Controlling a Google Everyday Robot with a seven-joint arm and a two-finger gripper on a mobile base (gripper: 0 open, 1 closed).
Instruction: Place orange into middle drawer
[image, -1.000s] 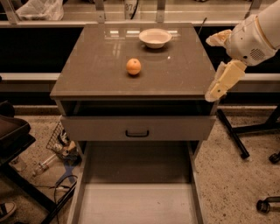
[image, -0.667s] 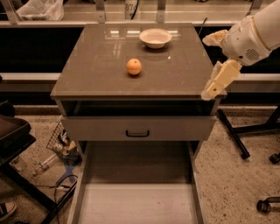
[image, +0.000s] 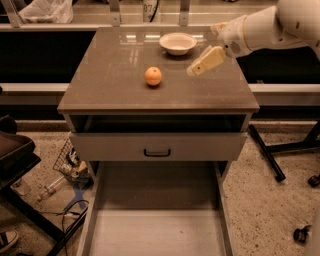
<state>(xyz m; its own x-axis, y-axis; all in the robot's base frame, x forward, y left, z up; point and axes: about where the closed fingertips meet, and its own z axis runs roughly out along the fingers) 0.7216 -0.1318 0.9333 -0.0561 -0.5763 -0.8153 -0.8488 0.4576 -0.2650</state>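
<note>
Next, my right gripper grabs the orange's upper half (image: 153, 72) on the brown cabinet top.
The orange (image: 153, 76) sits on the brown cabinet top (image: 110, 85), left of centre. My gripper (image: 202, 49) hovers above the top at the right, to the right of the orange and apart from it, near the bowl. It is open and empty; its lower finger (image: 206, 60) points down-left toward the orange. The middle drawer (image: 157, 232) is pulled far out at the bottom of the view, and its pale floor is bare. Above it, the grey drawer front with the small black handle (image: 157, 152) stands slightly out.
A shallow white bowl (image: 177, 43) stands at the back of the cabinet top. A dark chair (image: 15, 155) and clutter with cables (image: 70, 167) lie at the left on the floor. Black stand legs (image: 267, 152) stand at the right.
My gripper has moved left from beside the cabinet's right edge to above the top, closer to the orange. The orange, bowl and drawers have not moved.
</note>
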